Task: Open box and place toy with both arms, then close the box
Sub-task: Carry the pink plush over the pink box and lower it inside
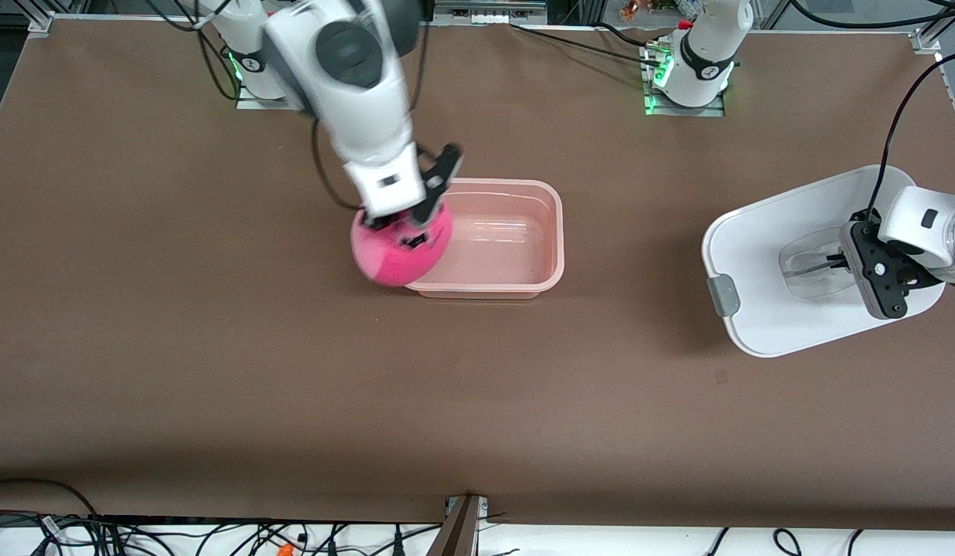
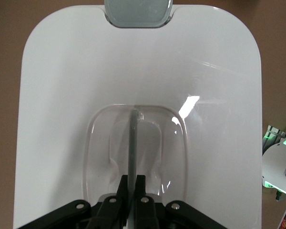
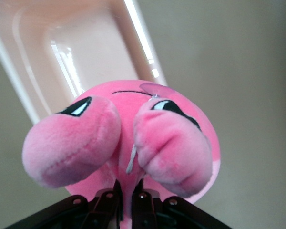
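Observation:
The bright pink toy, now in the air over the base, will be released by my right gripper close to one side of the pale pink base, on its bottom (image 1: 483,253) (image 3: 101,55).
The box's pale pink base (image 1: 550,232) stands open in the middle of the table. My right gripper (image 1: 415,228) is shut on the bright pink toy (image 1: 392,259) and holds it in the air over the base's end toward the right arm. In the right wrist view the toy (image 3: 124,138) fills the middle, pinched between the fingers, with the base (image 3: 24,47) below it. The white lid (image 1: 755,262) is near the left arm's end of the table. My left gripper (image 1: 836,262) is shut on the lid's clear handle (image 2: 133,138). A grey clip (image 2: 138,12) shows on the lid (image 2: 76,71).
The brown table (image 1: 215,347) runs wide on all sides of the box. The two arm bases (image 1: 697,69) stand along the table edge farthest from the front camera. Cables hang at the edge nearest the front camera.

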`<state>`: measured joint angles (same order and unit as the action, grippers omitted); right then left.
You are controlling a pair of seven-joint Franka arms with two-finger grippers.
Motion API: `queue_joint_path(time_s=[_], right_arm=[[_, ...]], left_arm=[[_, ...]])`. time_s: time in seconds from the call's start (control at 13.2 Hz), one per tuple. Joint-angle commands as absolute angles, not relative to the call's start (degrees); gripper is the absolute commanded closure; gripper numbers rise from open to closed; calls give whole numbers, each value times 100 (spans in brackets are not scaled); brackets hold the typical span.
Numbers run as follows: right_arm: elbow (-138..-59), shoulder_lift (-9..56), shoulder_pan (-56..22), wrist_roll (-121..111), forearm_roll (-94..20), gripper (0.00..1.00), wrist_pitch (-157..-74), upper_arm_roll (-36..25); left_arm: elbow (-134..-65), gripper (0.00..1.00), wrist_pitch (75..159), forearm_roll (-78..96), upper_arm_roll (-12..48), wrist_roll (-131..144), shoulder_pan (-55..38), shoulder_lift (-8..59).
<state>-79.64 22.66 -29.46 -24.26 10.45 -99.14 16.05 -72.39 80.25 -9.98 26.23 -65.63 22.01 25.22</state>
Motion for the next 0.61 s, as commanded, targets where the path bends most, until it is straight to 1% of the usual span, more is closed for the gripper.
queue_joint_path(time_s=[0.0, 0.15, 0.53], right_arm=[[-7699, 2609, -3304, -2426, 1239, 100, -9852, 1564], [-7691, 2741, -3497, -2399, 1327, 100, -10010, 1556], [-7708, 3268, -3507, -2399, 1336, 100, -10318, 1556]], left_arm=[[-7084, 100, 7945, -879, 2646, -6618, 2224, 2549], [-7084, 100, 7945, -879, 2646, -6618, 2215, 2549], [-7084, 100, 7945, -853, 2646, -6618, 2224, 2549]])
